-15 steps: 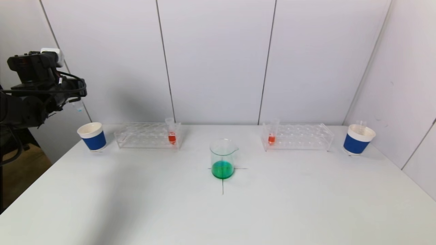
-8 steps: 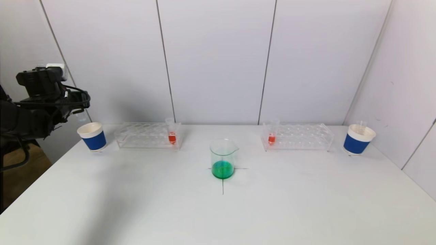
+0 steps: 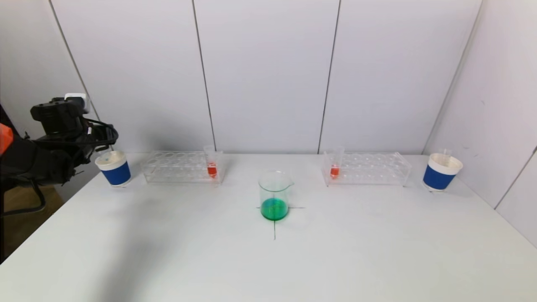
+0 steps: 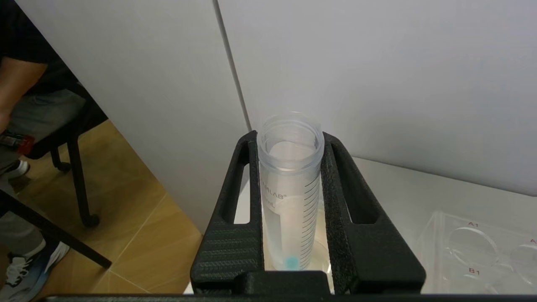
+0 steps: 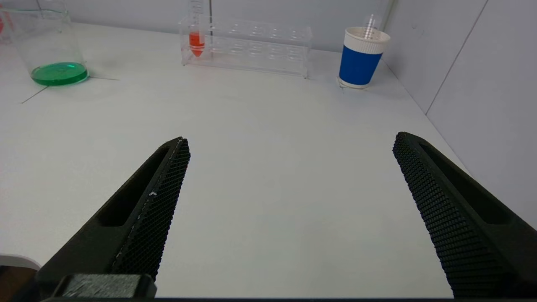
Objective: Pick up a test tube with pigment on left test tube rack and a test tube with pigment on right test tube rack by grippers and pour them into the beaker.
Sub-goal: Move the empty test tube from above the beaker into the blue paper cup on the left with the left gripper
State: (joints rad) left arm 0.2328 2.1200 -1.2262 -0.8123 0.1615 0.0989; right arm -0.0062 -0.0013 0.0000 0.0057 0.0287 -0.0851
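The clear test tube will lean toward the cup's rim. My left gripper needs to let go of it inside the blue paper cup [image 3: 113, 162] [image 4: 297, 254] below it.
My left gripper [image 3: 105, 140] is shut on a nearly empty clear test tube [image 4: 289, 188] with a blue drop at its tip. It holds the tube upright, with the lower end inside the left blue paper cup [image 3: 114, 168], whose pale inside shows under the tube [image 4: 323, 246]. A tube of red pigment [image 3: 212, 166] stands in the left rack [image 3: 176, 168]. Another red tube [image 3: 334, 167] stands in the right rack [image 3: 371, 170]. The beaker [image 3: 275, 196] holds green liquid at the table's middle. My right gripper [image 5: 291, 138] is open and empty, well above the table's near right.
A second blue cup [image 3: 441, 173] with an empty tube in it stands at the far right, near the side wall. The left cup sits close to the table's left edge. A seated person's legs and a chair [image 4: 50, 138] are beyond that edge.
My left gripper has come down and slightly right with the tube, from well above the left cup to the cup's mouth. The tube's tip is now inside the cup.
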